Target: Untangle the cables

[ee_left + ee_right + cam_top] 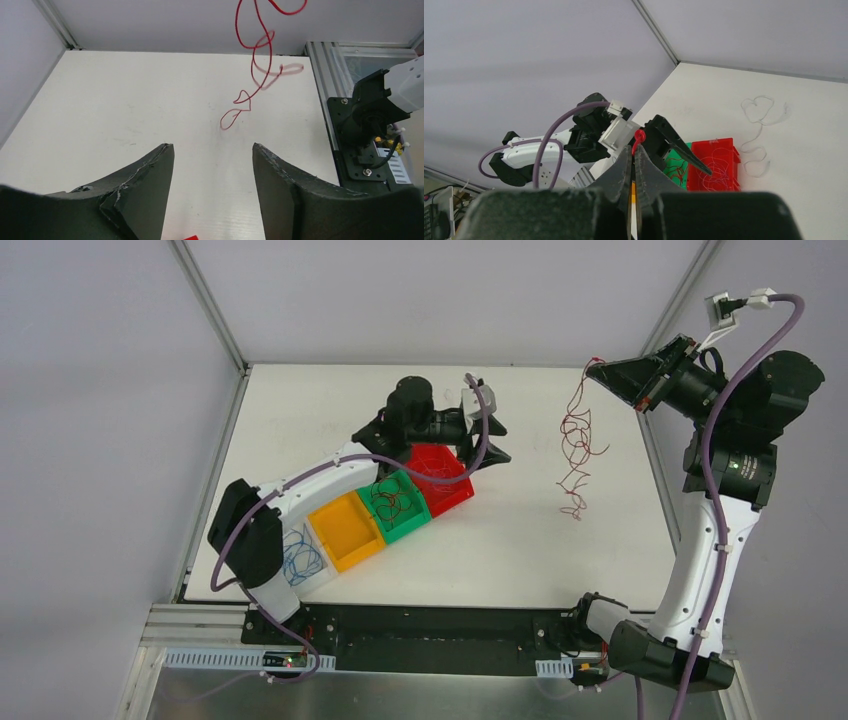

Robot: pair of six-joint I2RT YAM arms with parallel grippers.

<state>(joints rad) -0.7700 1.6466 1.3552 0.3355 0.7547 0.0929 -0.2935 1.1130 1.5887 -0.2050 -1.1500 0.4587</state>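
Note:
Red cables hang in a tangle of curls from my right gripper. Next, my left gripper pinches the hanging loops [575,451] and pulls some red cable free of the tangle for the green bin.
My right gripper [603,371] is raised over the table's right side and shut on a bright red cable [578,435], which hangs from it in curls down to near the table top. In the right wrist view a red curl [639,136] sticks out above the closed fingertips of that gripper [634,147]. My left gripper [497,440] is open and empty just right of the red bin [452,497]. In the left wrist view the gripper [212,150] faces the hanging red cable [255,65]. A white cable [760,116] lies loose on the table.
Four bins stand in a diagonal row under the left arm: a white one with blue cables [300,558], an empty yellow one [346,531], a green one with dark red cables [395,503], and the red one, which holds thin pale wires [716,167]. Frame posts stand at the back corners.

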